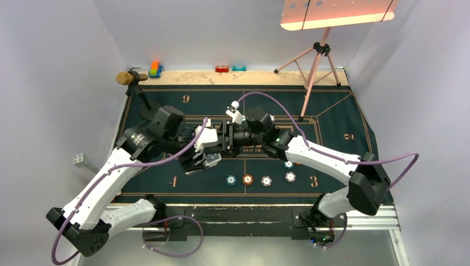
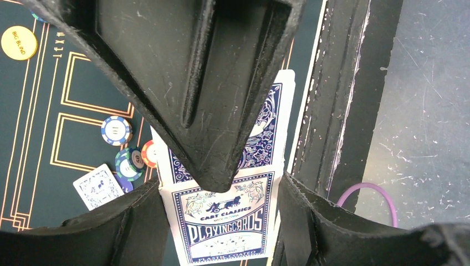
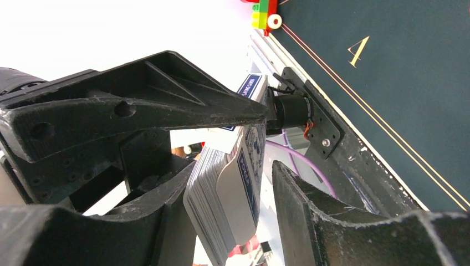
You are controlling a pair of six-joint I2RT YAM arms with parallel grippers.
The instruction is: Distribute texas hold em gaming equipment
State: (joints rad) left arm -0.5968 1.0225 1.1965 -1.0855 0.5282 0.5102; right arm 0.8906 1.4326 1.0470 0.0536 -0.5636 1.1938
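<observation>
My left gripper is pinching the pack at its opening, so it should grip the pack closer to its bottom end (image 2: pixel 226 248) while my right gripper holds the cards.
A blue and white playing-card pack (image 2: pixel 221 233) hangs above the mat's middle left, and my left gripper (image 2: pixel 219 213) is shut on its two sides. My right gripper (image 3: pixel 233 183) is open around the same pack (image 3: pixel 221 210). The cards' edges lean on its left finger, and a gap shows before the right finger (image 3: pixel 299 210). Both grippers meet over the mat's middle left (image 1: pixel 213 147). Chips lie in a row on the mat: teal (image 1: pixel 231 180), orange (image 1: pixel 248 179) and white (image 1: pixel 266 180). A yellow Big Blind disc (image 2: pixel 18 42) and one face-up card (image 2: pixel 98 187) lie on the mat.
The dark green mat (image 1: pixel 332 127) covers the table. A pink tripod (image 1: pixel 313 72) stands at the back right. Small toys (image 1: pixel 155 69) (image 1: pixel 222 68) line the back edge. The black table rail (image 2: pixel 343 111) runs just beside the pack, and a purple cable (image 2: pixel 366 191) loops past it.
</observation>
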